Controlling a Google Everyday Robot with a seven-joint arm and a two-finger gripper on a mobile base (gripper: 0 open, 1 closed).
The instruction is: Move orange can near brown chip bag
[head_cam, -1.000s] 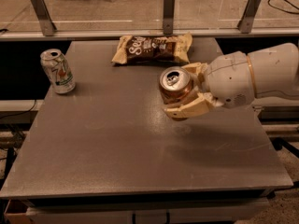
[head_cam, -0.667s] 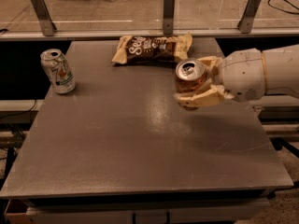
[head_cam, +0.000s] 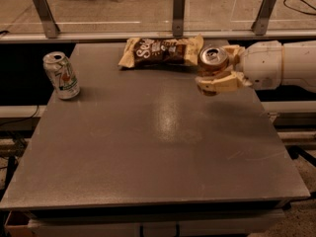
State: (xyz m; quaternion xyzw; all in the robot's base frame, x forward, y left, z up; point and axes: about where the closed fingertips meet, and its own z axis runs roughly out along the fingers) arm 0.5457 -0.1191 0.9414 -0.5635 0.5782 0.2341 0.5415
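My gripper is going to let go of the orange can on the grey table (head_cam: 206, 83) close beside the tan end of the brown chip bag. The can is now upright in my gripper.
The orange can (head_cam: 213, 63) is upright in my gripper (head_cam: 216, 73), its silver top facing up. The gripper comes in from the right and its pale fingers (head_cam: 218, 84) are shut around the can's body. The can is just right of the brown chip bag (head_cam: 160, 52), which lies flat near the table's far edge, dark brown in the middle with tan ends. The can hangs well above the table.
A silver-white can with green and red marks (head_cam: 61, 75) stands upright at the table's left side. The grey table (head_cam: 163, 147) has a far edge below a rail with metal posts (head_cam: 178, 6). My white arm (head_cam: 281, 65) stretches over the table's right edge.
My gripper has carried the orange can to the right and toward the far edge, from the table's middle to just right of the chip bag.
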